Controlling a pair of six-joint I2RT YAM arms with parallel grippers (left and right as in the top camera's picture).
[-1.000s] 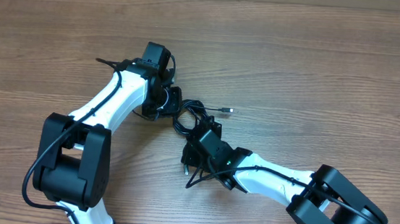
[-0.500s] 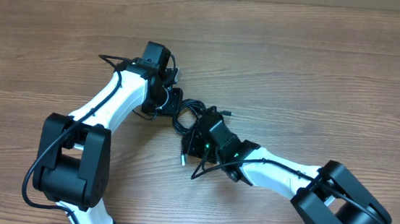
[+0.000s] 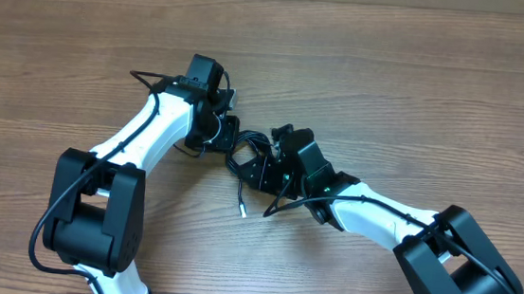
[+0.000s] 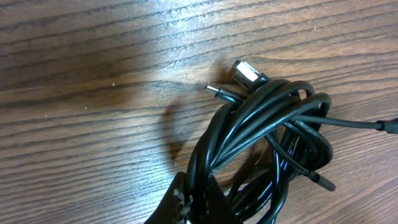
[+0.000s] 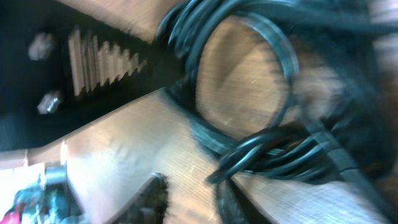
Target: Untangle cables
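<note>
My right gripper will back off from the bundled loops of cord and take that loose end [image 3: 243, 210], as a loose cord end trails toward the front.
The cables [image 3: 242, 149] are a tangle of thin black cords lying on the wooden table between my two grippers. In the left wrist view the looped cables [image 4: 267, 124] fan out from my left gripper [image 4: 200, 198], which is shut on several strands. Two plug ends [image 4: 244, 71] stick out at the top of that bundle. My left gripper [image 3: 224, 134] sits at the tangle's left edge and my right gripper [image 3: 258, 169] at its right. The blurred right wrist view shows my right gripper [image 5: 193, 190] open over bare wood, with cable loops [image 5: 273, 146] just beyond its fingertips. One loose cord end [image 3: 241, 206] trails toward the front.
The wooden table [image 3: 419, 94] stretches out on all sides of the tangle. My left arm [image 3: 139, 141] comes in from the front left and my right arm [image 3: 379, 219] from the front right. Thicker arm wires [image 3: 281, 206] loop beside the right wrist.
My right gripper has opened and moved away from the front, up to the tangle. The cord end it held now lies loose on the table. The left gripper stayed put.
</note>
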